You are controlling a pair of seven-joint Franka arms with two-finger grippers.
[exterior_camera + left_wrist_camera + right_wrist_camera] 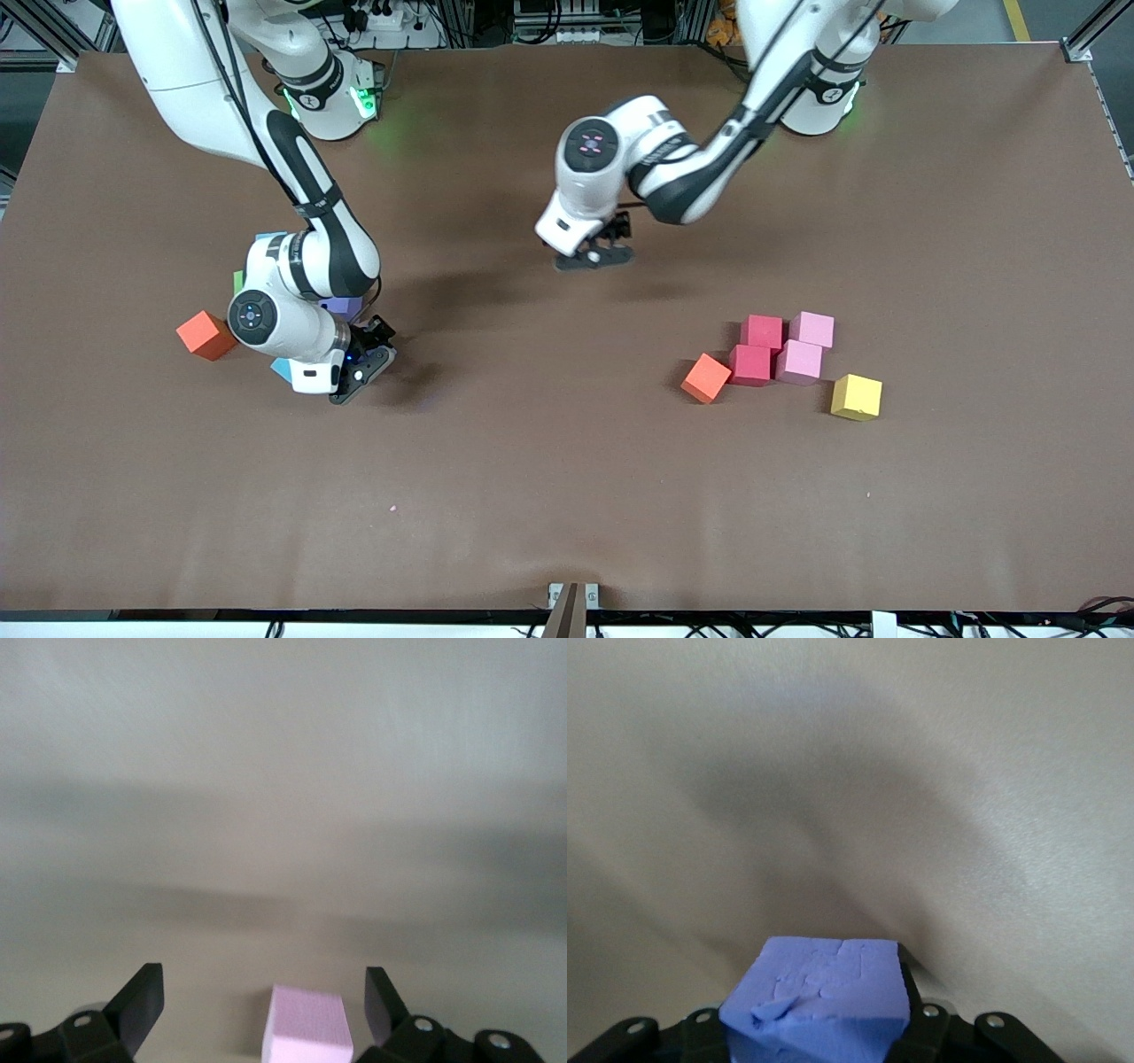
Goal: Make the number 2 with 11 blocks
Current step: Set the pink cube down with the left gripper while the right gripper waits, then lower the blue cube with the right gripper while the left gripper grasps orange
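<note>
The left gripper should go to the clustered blocks next and close on the sides of the orange block (706, 378) beside the red blocks.
My right gripper (361, 370) is low over the table at the right arm's end, shut on a purple block (824, 992). Partly hidden under that arm are another purple block (342, 307) and a light blue one (283, 369); an orange block (205, 335) lies beside them. My left gripper (595, 257) is over the table's middle and stands open (264, 1003) well above a pink block (307, 1028) that rests on the table. At the left arm's end, two red (762, 332), two pink (812, 330), an orange (706, 377) and a yellow block (857, 396) lie clustered.
A green cube (237, 282) peeks out beside the right arm's wrist. Bare brown tabletop (549, 478) stretches between the two groups toward the front camera. The arms' bases stand along the table's edge farthest from that camera.
</note>
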